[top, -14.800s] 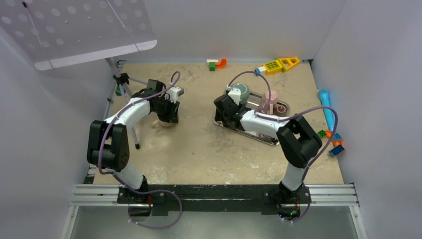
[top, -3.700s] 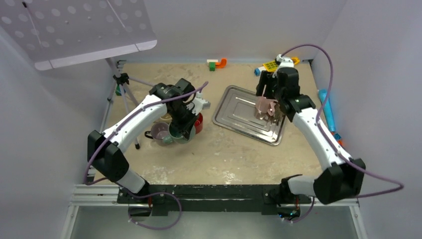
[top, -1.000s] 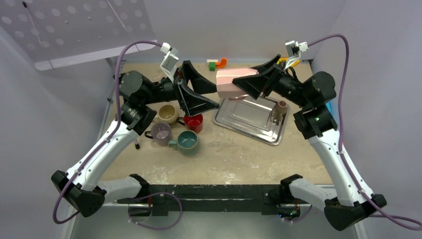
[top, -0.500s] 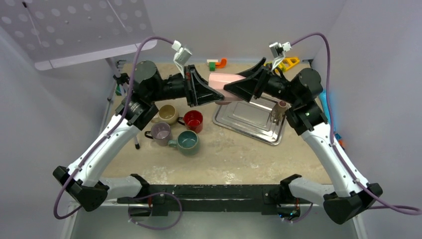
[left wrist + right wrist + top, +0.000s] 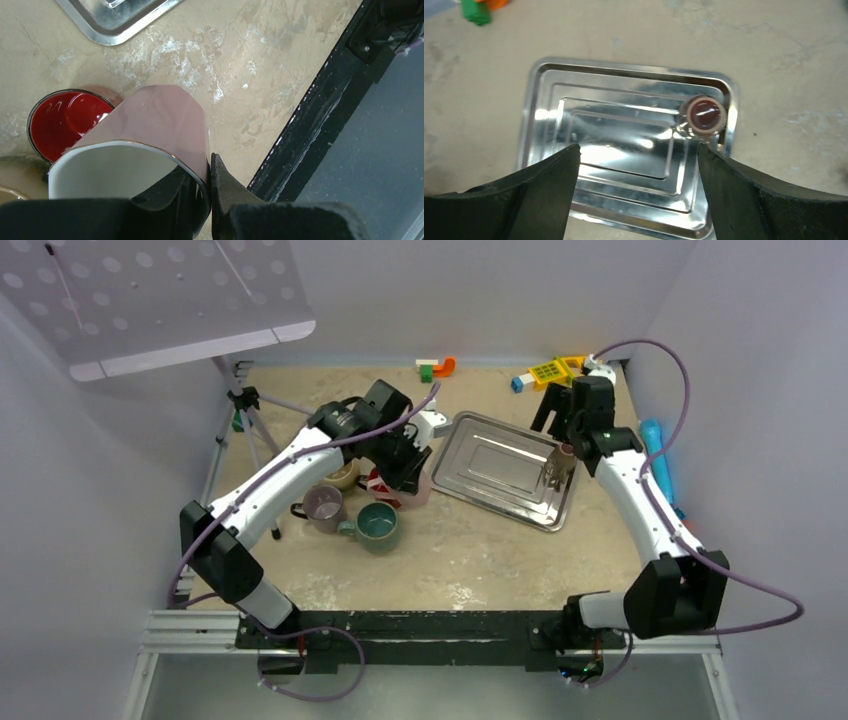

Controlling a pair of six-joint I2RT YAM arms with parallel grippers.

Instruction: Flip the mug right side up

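Note:
The robot's left gripper needs to release the pink mug on the bare table [image 5: 430, 526] between the teal mug and the metal tray. The pink mug now hangs beside the red mug.
The pink mug [image 5: 150, 125] hangs from my left gripper [image 5: 207, 170], which is shut on its rim, one finger inside and one outside. Its white inside faces up toward the wrist camera and its base points down at the table. In the top view the mug [image 5: 421, 490] hangs in the air beside the red mug [image 5: 65, 120], under my left gripper [image 5: 405, 468]. It does not touch the table. My right gripper [image 5: 638, 150] is open and empty above the metal tray [image 5: 554, 100], at its far right end [image 5: 563, 415].
A small brown cup [image 5: 558, 464] stands on the tray [image 5: 480, 475]. Beige [image 5: 340, 472], purple [image 5: 322, 505] and teal [image 5: 378, 523] mugs stand upright left of the pink one. A tripod [image 5: 245, 405] stands at the far left, and toy blocks [image 5: 435, 367] lie along the back wall.
Both arms were raised, holding the pink mug between them. Now the right gripper has let go and drawn back over the tray; the left arm has lowered the mug toward the red mug.

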